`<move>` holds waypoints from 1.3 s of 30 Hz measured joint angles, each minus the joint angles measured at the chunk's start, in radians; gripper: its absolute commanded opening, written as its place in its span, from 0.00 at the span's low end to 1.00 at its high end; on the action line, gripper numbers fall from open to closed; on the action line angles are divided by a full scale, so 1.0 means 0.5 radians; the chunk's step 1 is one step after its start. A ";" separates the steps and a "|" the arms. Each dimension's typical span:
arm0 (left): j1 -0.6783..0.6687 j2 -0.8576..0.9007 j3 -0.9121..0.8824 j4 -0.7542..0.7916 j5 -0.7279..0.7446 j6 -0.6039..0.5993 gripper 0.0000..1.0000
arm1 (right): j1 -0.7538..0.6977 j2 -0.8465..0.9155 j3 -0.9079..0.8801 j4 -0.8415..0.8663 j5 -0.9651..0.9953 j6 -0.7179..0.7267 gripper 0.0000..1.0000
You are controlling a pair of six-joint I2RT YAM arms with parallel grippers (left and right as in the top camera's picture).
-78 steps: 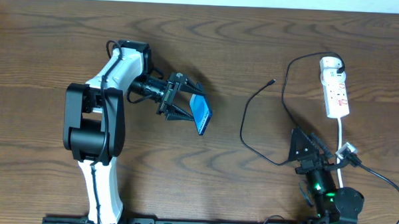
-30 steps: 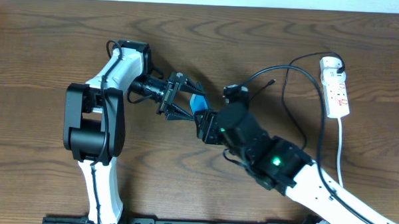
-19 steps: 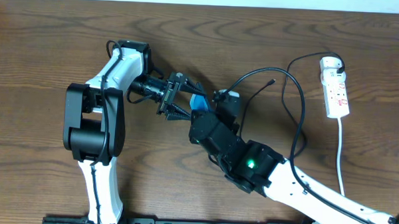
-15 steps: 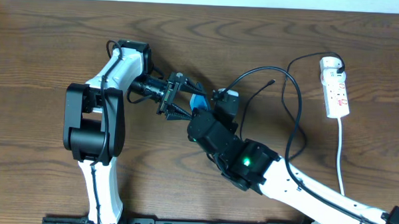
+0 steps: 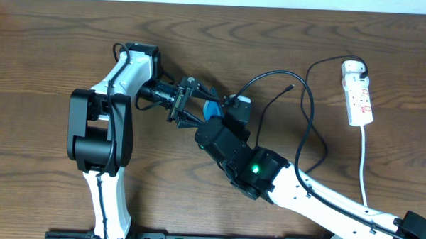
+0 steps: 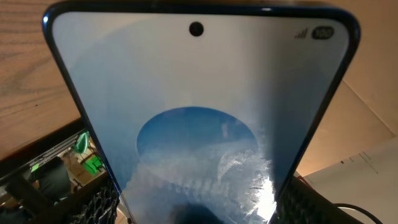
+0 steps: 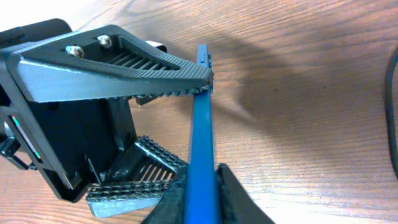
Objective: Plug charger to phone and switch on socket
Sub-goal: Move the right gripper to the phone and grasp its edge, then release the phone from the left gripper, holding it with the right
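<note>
My left gripper spans the phone's width, screen toward the wrist; it should back off while my right gripper holds the phone, then pinch the top end (image 6: 196,46) by its screen and back.
The phone (image 5: 212,109) with its blue screen (image 6: 199,112) stands on edge above the table, with my left gripper (image 5: 193,104) shut across its width, pads (image 6: 96,202) on either side. My right gripper (image 5: 213,121) is shut on the phone's lower end; in the right wrist view its black fingers (image 7: 239,202) pinch the thin blue edge (image 7: 202,124). The black charger cable (image 5: 310,116) loops over the table behind my right arm, its plug tip (image 5: 291,86) lying free. The white socket (image 5: 359,96) lies at the far right.
The socket's white cord (image 5: 365,164) runs down toward the front right. My right arm (image 5: 303,190) stretches diagonally from the front right corner to the middle. The left arm's base stands at the left.
My right arm has swung in from the right to the phone and its jaws have closed on the phone's edge. The charger cable's loop has stayed where it was. The left arm has held still.
</note>
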State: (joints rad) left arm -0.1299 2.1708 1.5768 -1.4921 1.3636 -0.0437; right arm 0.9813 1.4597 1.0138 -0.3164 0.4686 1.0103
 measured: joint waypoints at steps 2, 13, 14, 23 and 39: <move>0.002 0.000 0.000 -0.001 -0.001 -0.001 0.62 | 0.000 0.000 0.000 -0.005 0.005 -0.008 0.02; 0.027 0.000 0.001 0.038 0.018 0.006 0.99 | -0.013 -0.018 0.000 -0.037 -0.010 -0.031 0.01; 0.050 0.000 0.005 0.037 0.023 0.008 0.99 | -0.018 -0.031 0.000 -0.047 -0.011 -0.031 0.01; 0.362 -0.179 0.071 -0.077 -0.237 0.114 1.00 | -0.285 -0.370 0.000 -0.274 -0.179 -0.031 0.01; 0.401 -2.046 0.098 -0.235 -0.920 0.549 1.00 | -0.883 -0.392 -0.500 0.718 -1.172 -0.030 0.01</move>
State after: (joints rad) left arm 0.0708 1.1477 1.6257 -1.6096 0.9035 0.2306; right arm 0.5400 1.2636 0.7639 0.0425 -0.1173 0.9955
